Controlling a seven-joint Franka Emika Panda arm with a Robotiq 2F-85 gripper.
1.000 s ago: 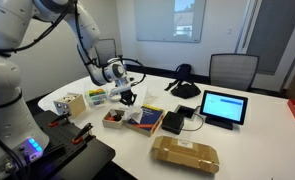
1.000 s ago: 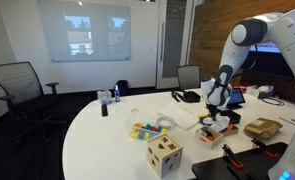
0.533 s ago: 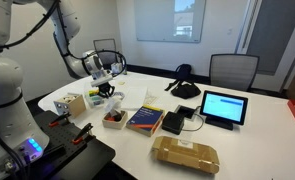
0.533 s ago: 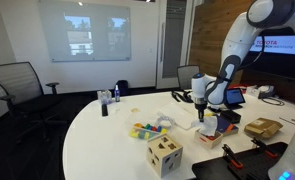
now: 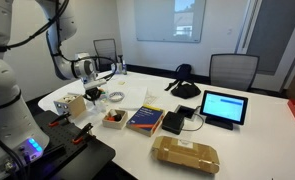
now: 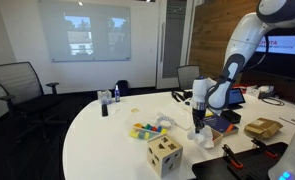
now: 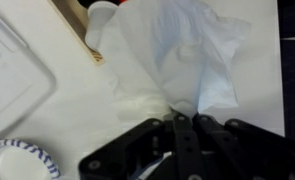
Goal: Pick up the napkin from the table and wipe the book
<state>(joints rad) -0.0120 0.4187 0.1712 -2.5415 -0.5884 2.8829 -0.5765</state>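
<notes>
I should release the white crumpled napkin on the table (image 5: 84, 112) between the wooden cube and small tray. The napkin now hangs low over the white table.
My gripper (image 7: 177, 122) is shut on the white crumpled napkin (image 7: 177, 50), which hangs from the fingertips and fills the middle of the wrist view. In both exterior views the gripper (image 5: 93, 96) (image 6: 196, 126) hangs low over the white table (image 5: 172, 100), beside the wooden box (image 5: 72, 104). The dark blue book (image 5: 144, 120) lies flat on the table, a short way from the gripper toward the black device. In an exterior view the book (image 6: 225, 122) is partly hidden behind the arm.
A small tray of items (image 5: 114, 118), a black box-like device (image 5: 174, 122), a tablet (image 5: 223, 107) and a tan wrapped package (image 5: 185, 153) sit near the book. A wooden cube (image 6: 164, 154) and coloured toys (image 6: 145, 130) lie on the table. A clear lid (image 7: 12, 65) shows in the wrist view.
The arm has swung away from above the book toward the wooden box, carrying the napkin, and has risen slightly over the table.
</notes>
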